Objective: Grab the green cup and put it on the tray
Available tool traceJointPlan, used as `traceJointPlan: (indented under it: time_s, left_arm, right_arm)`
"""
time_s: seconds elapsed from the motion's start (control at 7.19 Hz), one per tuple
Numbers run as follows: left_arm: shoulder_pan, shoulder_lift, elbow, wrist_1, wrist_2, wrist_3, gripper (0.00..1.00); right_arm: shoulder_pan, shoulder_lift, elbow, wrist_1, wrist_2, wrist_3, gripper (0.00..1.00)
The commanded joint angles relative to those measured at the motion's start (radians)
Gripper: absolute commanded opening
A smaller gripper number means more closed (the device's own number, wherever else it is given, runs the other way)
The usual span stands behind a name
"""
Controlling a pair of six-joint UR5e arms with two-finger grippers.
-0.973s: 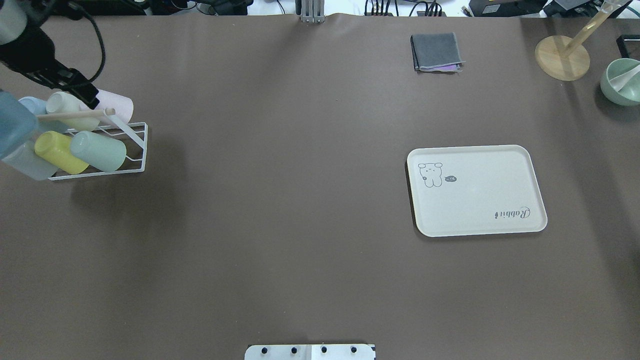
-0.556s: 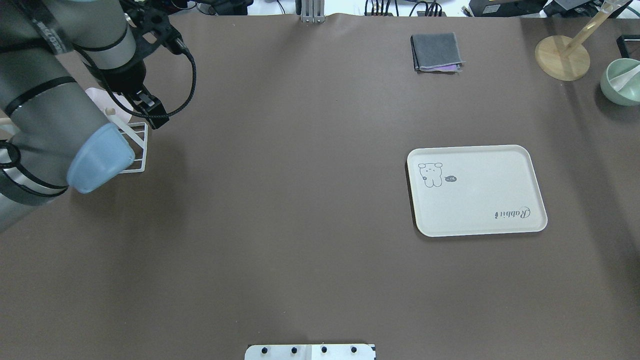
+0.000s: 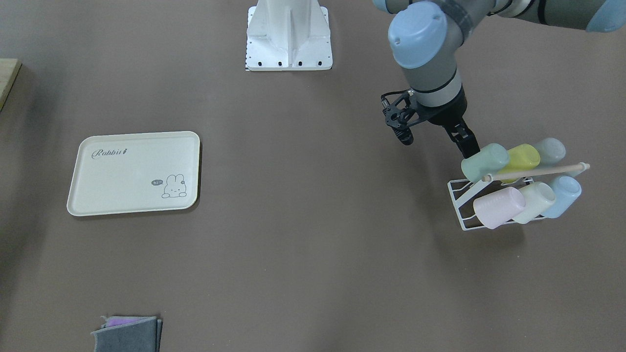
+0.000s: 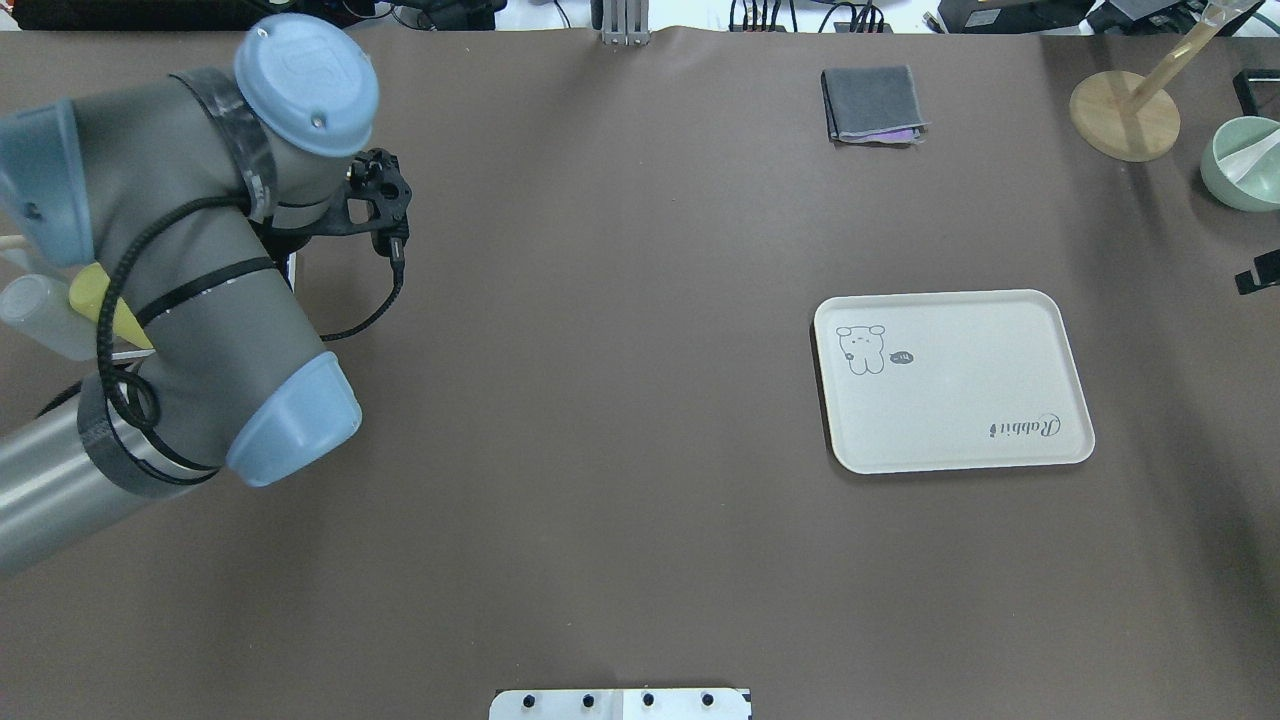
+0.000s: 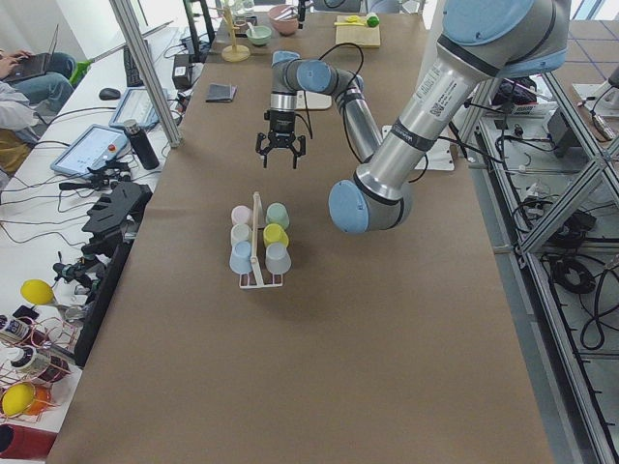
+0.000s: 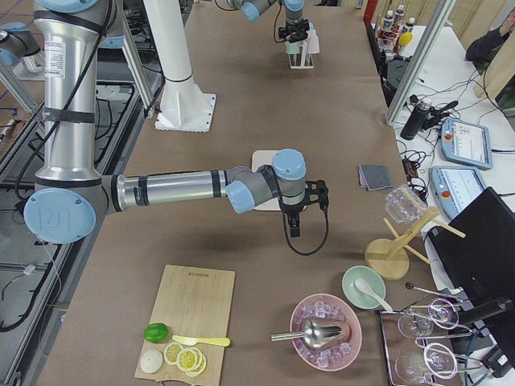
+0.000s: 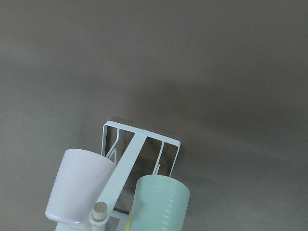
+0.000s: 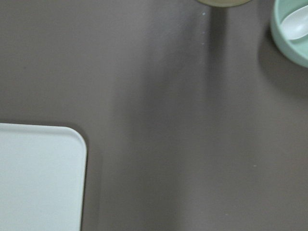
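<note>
Next, I close my right gripper on the middle of the cream tray's outer short edge (image 3: 74, 173) (image 8: 82, 208), which is the edge farthest from the white wire rack.
The mint-green cup (image 3: 484, 161) lies on its side on a white wire rack (image 3: 457, 198), at the end nearest the robot's base. It also shows in the left wrist view (image 7: 159, 202) and the exterior left view (image 5: 278, 215). My left gripper (image 3: 468, 145) hangs just beside and above it, not touching; its jaws look spread in the exterior left view (image 5: 280, 158). In the overhead view my left arm hides the cup. The cream tray (image 4: 950, 380) lies empty far across the table. My right gripper (image 4: 1258, 272) shows only as a tip near the tray's outer side.
The rack also holds a pink cup (image 3: 496, 208), a yellow cup (image 3: 523, 156), a pale whitish cup (image 3: 538, 195) and blue ones (image 3: 562, 193). A folded grey cloth (image 4: 870, 103), a wooden stand (image 4: 1125, 115) and a green bowl (image 4: 1245, 165) sit at the far edge.
My left arm has swung in over the rack, and in the overhead view it now covers nearly all the cups. The right gripper's tip has come into view at the right edge.
</note>
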Motion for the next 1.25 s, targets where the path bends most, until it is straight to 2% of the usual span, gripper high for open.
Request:
traceJointPlan:
  time_s: [0.0, 0.14, 0.28, 0.56, 0.83, 1.11]
  left_arm:
    - [0.090, 0.001, 0.032, 0.108, 0.224, 0.092, 0.98]
    - [0.118, 0.006, 0.061, 0.113, 0.307, 0.097, 0.98]
    - [0.149, 0.007, 0.076, 0.163, 0.345, 0.087, 0.98]
    - [0.171, -0.017, 0.166, 0.184, 0.439, 0.079, 0.98]
    - [0.201, -0.040, 0.249, 0.249, 0.486, -0.054, 0.97]
    - [0.207, -0.050, 0.335, 0.254, 0.518, -0.079, 0.96]
  right_arm:
    - [-0.116, 0.005, -0.009, 0.075, 0.030, 0.119, 0.98]
    - [-0.150, 0.040, -0.015, 0.078, 0.026, 0.214, 0.98]
    - [-0.179, 0.057, -0.036, 0.094, 0.027, 0.271, 0.98]
    - [-0.216, 0.082, -0.191, 0.281, 0.018, 0.275, 0.98]
    - [-0.267, 0.131, -0.219, 0.295, 0.012, 0.391, 0.98]
    - [-0.304, 0.134, -0.235, 0.295, -0.027, 0.395, 0.98]
